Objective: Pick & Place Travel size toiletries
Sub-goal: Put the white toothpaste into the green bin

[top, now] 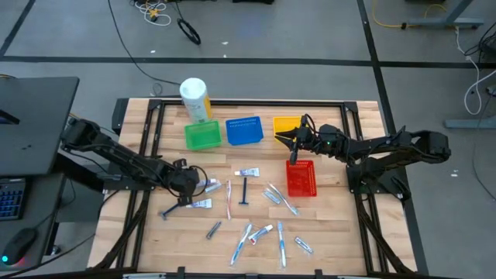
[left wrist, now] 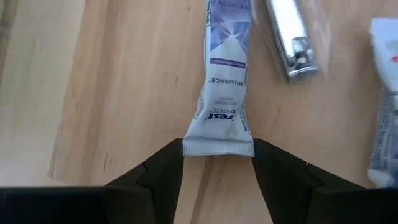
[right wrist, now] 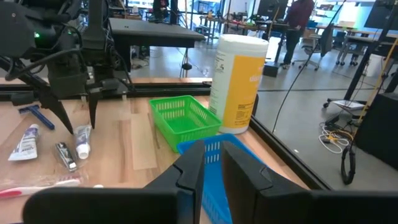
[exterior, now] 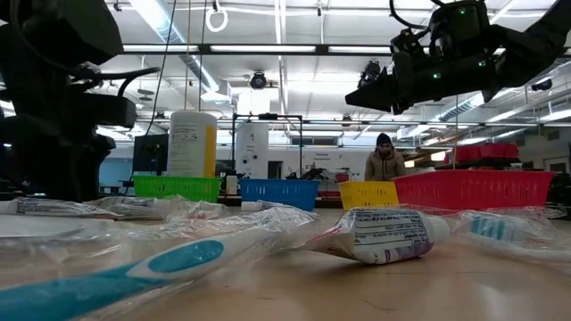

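I have only the toothpaste tube's flat end pinched in my left gripper, so next I open it, move toward the cap and close around the tube's body (left wrist: 225, 93) before lifting.
Small toiletries lie scattered on the wooden table: a dark blue razor (top: 245, 190), toothbrushes (top: 229, 198), several white tubes (top: 248, 173). My left gripper (top: 186, 186) is low over the left part of the scatter, shut on a white toothpaste tube (left wrist: 221, 93); a silver nail clipper (left wrist: 289, 37) lies beside it. From the right wrist view the left gripper (right wrist: 79, 127) points down at that tube (right wrist: 83, 143). My right gripper (top: 293, 143) hangs in the air, partly open and empty, between the yellow basket (top: 285, 124) and the red basket (top: 301, 178). My left gripper pinches the toothpaste tube's flat crimped end (left wrist: 217, 148) between its two fingers (left wrist: 171, 162), one on each side edge of the crimp. The fingers come from above, slanting down, in line with the tube. The tube's body and cap end lie on the table.
Green (top: 203, 135), blue (top: 244, 130), yellow and red mesh baskets stand along the far and right part of the table. A large white-and-yellow bottle (top: 194, 99) stands at the far edge behind the green basket. More wrapped items lie near the front edge (top: 263, 236). A person (exterior: 385, 160) stands far behind.
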